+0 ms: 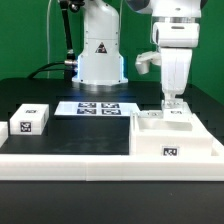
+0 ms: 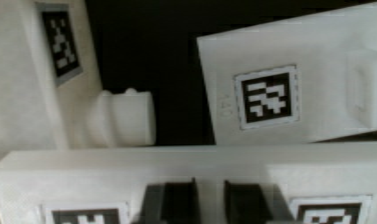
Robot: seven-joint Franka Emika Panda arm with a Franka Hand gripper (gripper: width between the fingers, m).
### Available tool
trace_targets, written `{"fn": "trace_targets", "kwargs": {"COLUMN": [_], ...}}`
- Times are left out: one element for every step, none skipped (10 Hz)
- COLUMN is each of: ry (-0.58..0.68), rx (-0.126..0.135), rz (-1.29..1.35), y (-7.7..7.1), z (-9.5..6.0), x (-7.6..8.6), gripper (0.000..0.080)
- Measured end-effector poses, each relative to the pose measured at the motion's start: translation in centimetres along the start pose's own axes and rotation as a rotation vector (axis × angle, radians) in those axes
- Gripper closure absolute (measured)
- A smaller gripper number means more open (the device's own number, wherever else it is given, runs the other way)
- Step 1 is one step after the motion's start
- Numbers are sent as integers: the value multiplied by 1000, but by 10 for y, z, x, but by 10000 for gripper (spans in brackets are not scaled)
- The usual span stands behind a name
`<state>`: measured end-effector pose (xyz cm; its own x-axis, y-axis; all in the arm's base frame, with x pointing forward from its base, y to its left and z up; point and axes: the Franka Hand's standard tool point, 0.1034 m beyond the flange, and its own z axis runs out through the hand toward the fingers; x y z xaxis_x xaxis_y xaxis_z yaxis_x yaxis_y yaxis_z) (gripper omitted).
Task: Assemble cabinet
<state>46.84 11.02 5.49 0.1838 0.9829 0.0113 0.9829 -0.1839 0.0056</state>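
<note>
Next, my gripper will bring the white piece with the tags into place at the open cabinet (image 1: 164, 147) and release it there.
The cabinet (image 1: 182, 138), a large white box with black-and-white tags, lies at the exterior view's right, just behind the border rail. My gripper (image 1: 172, 101) reaches straight down onto its rear wall. In the wrist view my gripper (image 2: 211, 205) has its dark fingers (image 2: 172, 203) close together with a thin white edge between them. That edge belongs to a tagged white wall of the cabinet (image 2: 96, 168). Beyond it I see a tagged white panel (image 2: 265, 97) and a small round knob (image 2: 123, 115) on another tagged piece.
The marker board (image 1: 97, 108) lies in front of the robot base (image 1: 100, 60). A loose tagged white cube (image 1: 31, 118) and a second white piece (image 1: 4, 131) sit at the exterior view's left. The long white border rail (image 1: 90, 166) runs along the front.
</note>
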Motion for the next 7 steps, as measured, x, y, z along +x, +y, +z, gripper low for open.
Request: {"fn": "trace_targets", "kwargs": {"ry": [1,6,5,3,1,-5,-8], "rx": [0,-9,-10,-11,-13,-9,-6], "rz": [-3,-1,5,11,15,9,9], "y": [2,10,17,27,36,42,42], "z": [1,1,0,-1,-1,-1,-2], "x": [0,0,0,0,0,-1,-1], "gripper": [731,731,731,731,731,731,731]}}
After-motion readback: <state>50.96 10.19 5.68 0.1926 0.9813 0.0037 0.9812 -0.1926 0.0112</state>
